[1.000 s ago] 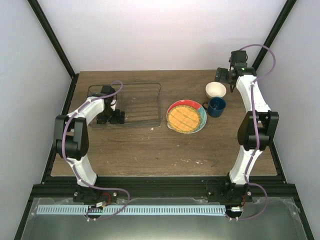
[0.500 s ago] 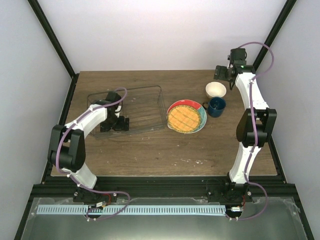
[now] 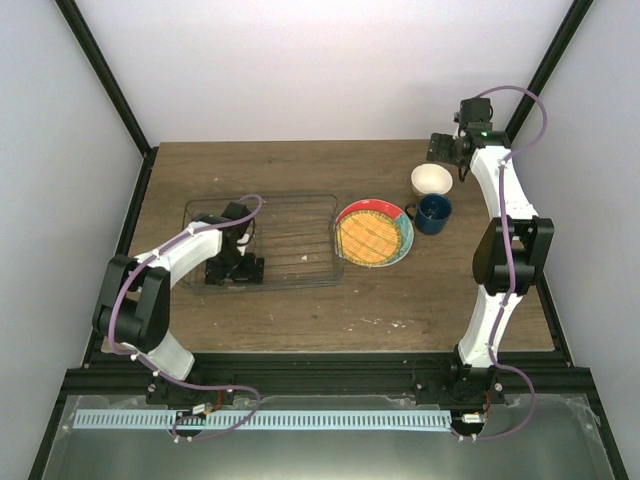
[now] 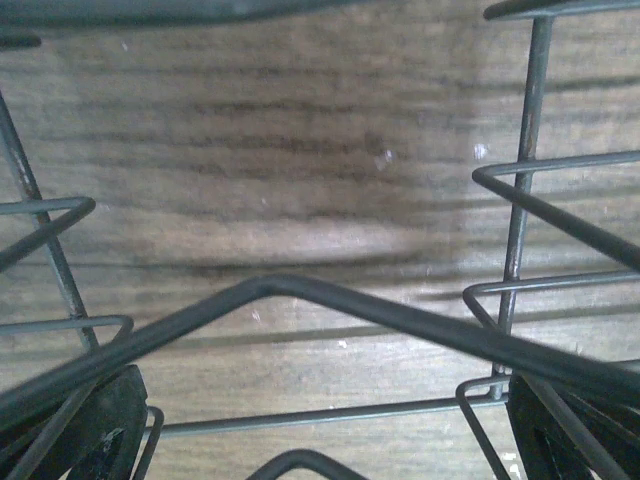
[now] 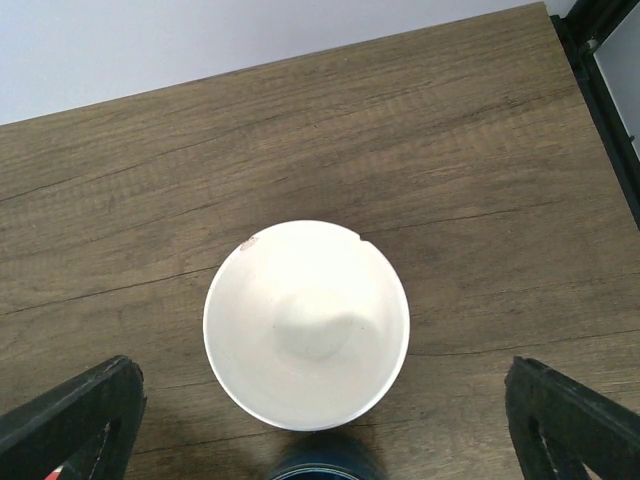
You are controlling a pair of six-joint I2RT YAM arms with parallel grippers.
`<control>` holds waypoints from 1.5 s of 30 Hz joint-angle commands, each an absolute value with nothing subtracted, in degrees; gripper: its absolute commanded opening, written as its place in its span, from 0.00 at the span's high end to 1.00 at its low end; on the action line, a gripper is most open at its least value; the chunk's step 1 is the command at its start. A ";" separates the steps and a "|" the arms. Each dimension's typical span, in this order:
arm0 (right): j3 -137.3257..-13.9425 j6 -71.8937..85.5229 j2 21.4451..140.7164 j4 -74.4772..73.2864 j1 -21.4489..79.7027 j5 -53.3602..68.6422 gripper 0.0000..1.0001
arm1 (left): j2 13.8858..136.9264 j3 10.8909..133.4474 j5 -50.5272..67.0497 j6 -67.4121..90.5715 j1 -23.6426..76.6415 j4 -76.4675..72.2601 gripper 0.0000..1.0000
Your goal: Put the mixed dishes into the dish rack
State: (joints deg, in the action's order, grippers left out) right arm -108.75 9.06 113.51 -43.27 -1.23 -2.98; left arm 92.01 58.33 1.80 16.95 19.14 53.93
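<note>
I need to next lower my right gripper to the cream bowl's rim [image 3: 451, 180] [image 5: 408, 322] and close it there, on the side farthest from the dish rack.
The dish rack [image 3: 318, 262], a thin dark wire basket, lies left of centre, its right end close to the plate stack. My left gripper [image 3: 235, 268] is down inside its left half, open, with fingers [image 4: 95, 430] wide apart and a thick rack wire [image 4: 400, 320] crossing between them. The yellow-orange grid plate [image 3: 372, 235] lies on top of the red plate [image 3: 347, 213]; the translucent plate is hidden. The cream bowl [image 3: 431, 180] and the dark blue mug [image 3: 433, 213] stand at the right. My right gripper [image 3: 445, 150] hovers open above the bowl [image 5: 306, 325], and the mug rim [image 5: 325, 468] shows below it.
The wooden table [image 3: 300, 310] ends at a black frame rail near the right arm [image 5: 600, 40]. White walls stand behind and at both sides. Upright rack dividers [image 4: 520, 200] surround my left gripper.
The dish rack and my left gripper have moved right and toward the near edge together, and the rack now nearly touches the plates. The right gripper has barely moved.
</note>
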 commanded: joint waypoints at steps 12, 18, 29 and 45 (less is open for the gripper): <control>-108.85 9.05 111.60 -43.13 -0.59 -2.46 0.00 | 88.83 59.17 0.78 15.35 20.83 65.75 0.00; -108.81 9.14 112.06 -43.15 -0.60 -2.20 0.00 | 88.02 58.58 1.22 15.60 20.83 66.55 0.00; -107.52 9.10 111.87 -41.67 -0.53 -0.09 0.00 | 86.14 66.85 -1.22 14.95 20.57 72.18 0.00; -98.29 6.83 105.17 -36.12 -0.53 1.28 0.00 | 98.22 104.29 -13.42 14.02 14.74 67.90 0.00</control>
State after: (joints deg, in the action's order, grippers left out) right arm -100.29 8.03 109.93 -39.00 -1.13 1.34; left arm 93.76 94.52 -7.55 14.55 16.36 73.38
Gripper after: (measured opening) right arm 0.998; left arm 0.997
